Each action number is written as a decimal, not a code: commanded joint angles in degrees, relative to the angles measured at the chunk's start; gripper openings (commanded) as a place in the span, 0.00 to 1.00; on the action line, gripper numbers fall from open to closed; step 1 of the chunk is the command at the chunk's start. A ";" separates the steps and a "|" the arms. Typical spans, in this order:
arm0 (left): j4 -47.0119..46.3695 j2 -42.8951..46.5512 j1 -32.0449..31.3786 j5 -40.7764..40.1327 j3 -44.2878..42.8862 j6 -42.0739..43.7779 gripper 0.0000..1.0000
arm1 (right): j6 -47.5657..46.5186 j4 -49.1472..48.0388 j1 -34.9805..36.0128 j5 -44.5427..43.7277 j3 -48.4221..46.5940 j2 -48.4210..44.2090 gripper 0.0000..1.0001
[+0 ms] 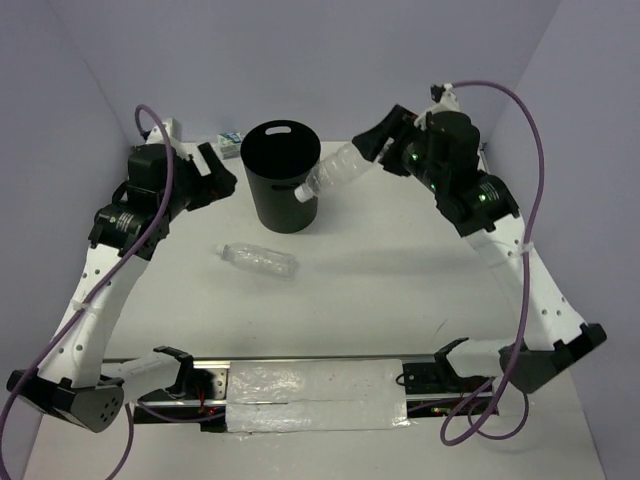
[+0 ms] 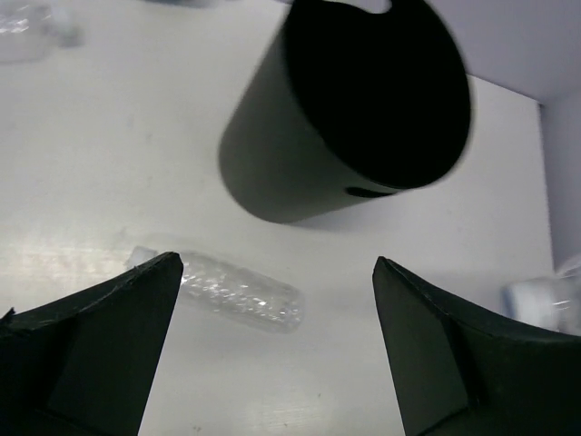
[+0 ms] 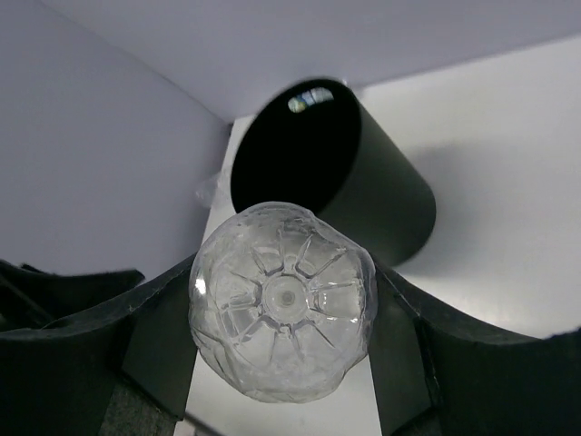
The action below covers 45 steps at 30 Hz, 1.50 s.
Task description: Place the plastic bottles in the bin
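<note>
Next, my left gripper grips just below the cap (image 1: 233, 252) (image 2: 188, 271) of the clear bottle that lies on the table in front of the black bin.
The black bin (image 1: 280, 178) stands upright at the back middle of the table; it also shows in the left wrist view (image 2: 349, 118) and the right wrist view (image 3: 363, 173). My right gripper (image 1: 372, 150) is shut on a clear plastic bottle (image 1: 335, 172) at its base (image 3: 283, 300), cap end pointing down-left over the bin's right rim. A second clear bottle (image 1: 258, 259) lies on the table in front of the bin, also seen in the left wrist view (image 2: 241, 291). My left gripper (image 1: 215, 170) is open and empty, left of the bin.
A teal-white labelled item (image 1: 229, 143) lies at the back left behind the bin. A blurred clear item (image 2: 27, 27) shows at the top left of the left wrist view. A taped rail (image 1: 310, 395) runs along the near edge.
</note>
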<state>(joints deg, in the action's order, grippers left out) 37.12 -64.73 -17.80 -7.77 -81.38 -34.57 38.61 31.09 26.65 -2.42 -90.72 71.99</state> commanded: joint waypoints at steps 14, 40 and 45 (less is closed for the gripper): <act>0.15 0.74 8.84 8.55 17.82 -19.21 0.97 | -18.39 1.17 7.62 -14.46 -44.73 41.12 0.38; -11.90 -14.19 8.84 11.29 27.69 -32.75 0.99 | -18.84 -3.85 10.61 -16.65 -6.77 4.60 1.00; -10.93 -19.63 8.84 8.21 26.01 -35.21 0.99 | -17.52 -3.23 10.61 -18.93 2.98 -3.60 1.00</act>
<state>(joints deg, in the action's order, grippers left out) 26.63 -81.93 -9.17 2.70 -53.56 -66.96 19.99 28.21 37.12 -18.76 -91.42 69.93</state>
